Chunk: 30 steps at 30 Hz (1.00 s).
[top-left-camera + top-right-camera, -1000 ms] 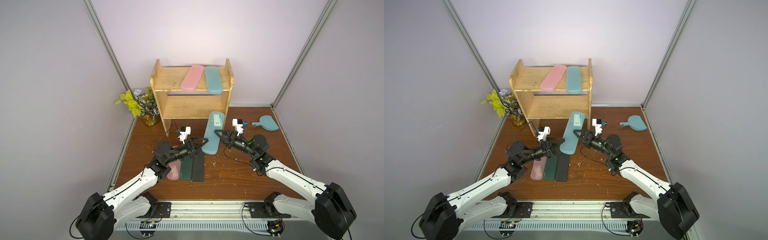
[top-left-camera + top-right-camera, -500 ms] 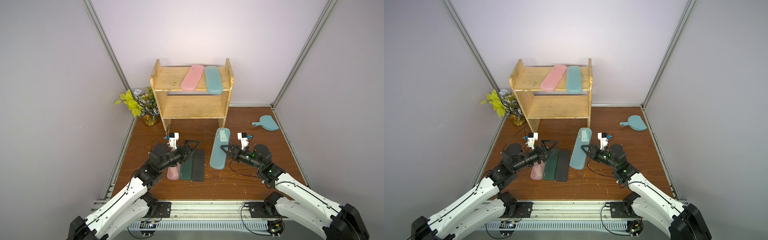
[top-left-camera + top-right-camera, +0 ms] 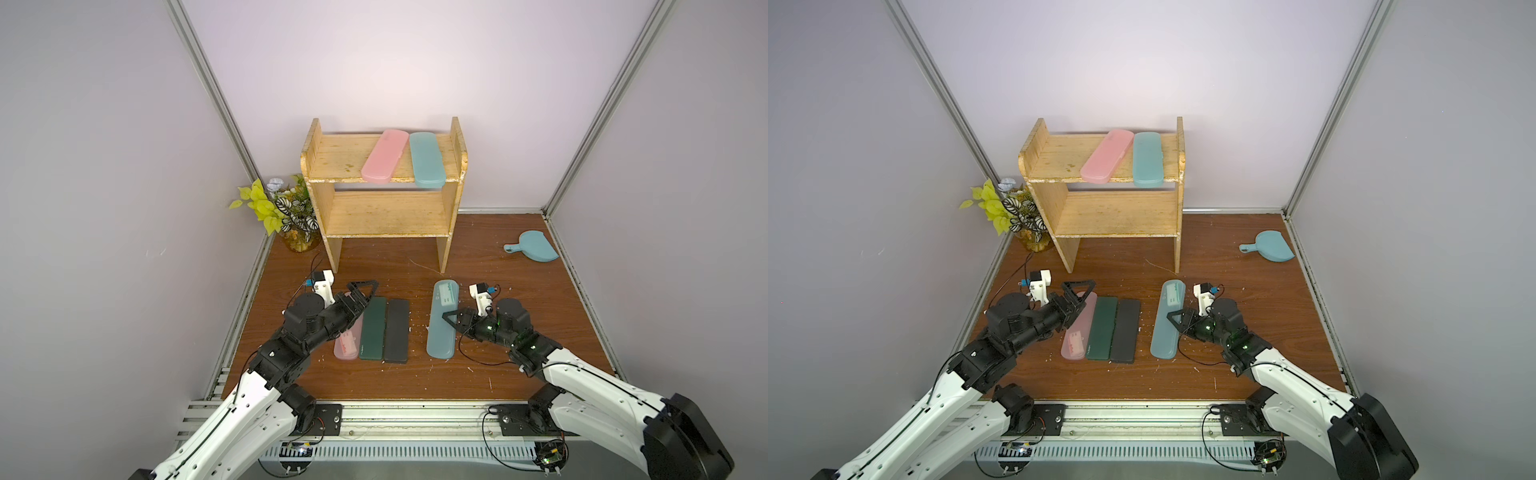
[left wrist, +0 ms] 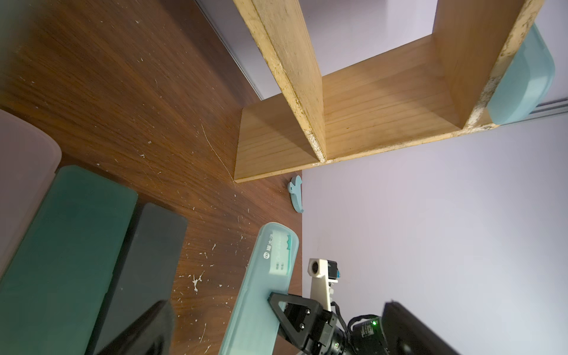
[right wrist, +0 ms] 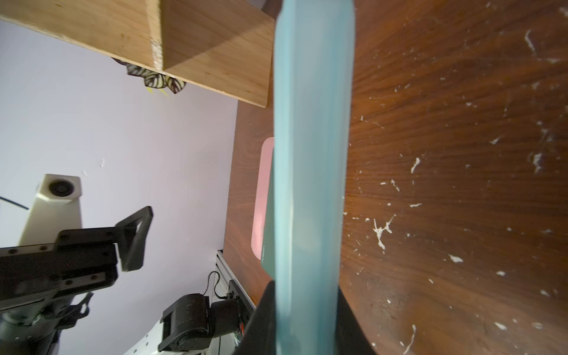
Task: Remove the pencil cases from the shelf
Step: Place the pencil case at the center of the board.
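The robot's right gripper needs to release the teal case on the brown floor [image 3: 422, 330] next to the black case, to end the row.
The wooden shelf [image 3: 382, 216] [image 3: 1121, 216] stands at the back. On its top board lie a pink pencil case [image 3: 384, 161] [image 3: 1104, 160] and a teal one [image 3: 426, 160] [image 3: 1147, 160]; the lower board is bare. On the floor a pink case [image 3: 345, 347], a dark green case [image 3: 372, 328] and a black case [image 3: 397, 330] lie side by side. My right gripper [image 3: 451, 318] [image 5: 305, 322] is shut on another teal case [image 3: 441, 332] [image 5: 310, 153], held a little above the floor. My left gripper [image 3: 360, 293] hangs open over the floor's pink case, holding nothing.
A teal dustpan [image 3: 534, 247] lies at the back right by the wall. A potted plant [image 3: 286, 212] stands left of the shelf. Walls close in both sides, and white scuffs mark the brown floor [image 3: 478, 374].
My right gripper has brought the teal case down and toward the front, away from the shelf. My left gripper has opened wider and drawn back to the left, over the row of cases.
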Motion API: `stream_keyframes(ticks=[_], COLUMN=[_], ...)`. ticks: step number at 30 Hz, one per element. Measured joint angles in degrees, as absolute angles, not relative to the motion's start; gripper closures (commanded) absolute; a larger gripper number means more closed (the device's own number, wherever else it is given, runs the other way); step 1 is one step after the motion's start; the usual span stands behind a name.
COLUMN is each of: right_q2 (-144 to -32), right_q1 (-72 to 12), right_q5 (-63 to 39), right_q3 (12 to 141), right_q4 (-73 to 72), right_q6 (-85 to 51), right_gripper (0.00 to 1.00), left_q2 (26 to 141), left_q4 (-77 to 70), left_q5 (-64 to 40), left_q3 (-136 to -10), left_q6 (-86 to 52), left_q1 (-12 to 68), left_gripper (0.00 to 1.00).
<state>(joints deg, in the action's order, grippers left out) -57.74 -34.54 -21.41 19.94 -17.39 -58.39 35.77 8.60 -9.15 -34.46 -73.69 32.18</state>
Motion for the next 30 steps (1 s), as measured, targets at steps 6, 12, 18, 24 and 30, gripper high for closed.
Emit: stream_keyframes(ticks=[6, 12, 18, 24, 30], right_q2=[-64.9, -70.3, -76.0, -81.0, -84.6], right_q1=[-34.9, -36.6, -38.9, -40.4, -40.8], right_q5=[-22.9, -23.0, -23.1, -23.1, -23.1], right_q3=[20.0, 20.0, 20.3, 21.5, 22.4], right_q4=[-20.8, -24.9, -30.2, -33.7, -36.9], right_q6=[-57.2, -57.4, -59.0, -60.9, -62.7], right_gripper=[0.79, 0.80, 0.81, 0.81, 0.81], left_q2=[35.6, 35.3, 35.2, 34.9, 34.2], left_q4=[8.6, 8.6, 8.6, 8.9, 9.3], left_q5=[-8.6, -8.4, -8.0, -7.6, -7.1], left_q3=[-34.5, -34.4, -34.4, -34.3, -34.2], left_q6=[-74.0, -74.3, -74.8, -75.1, -75.3], left_q1=[32.2, 32.1, 31.8, 31.7, 31.7], left_gripper=[0.01, 0.01, 0.01, 0.01, 0.01])
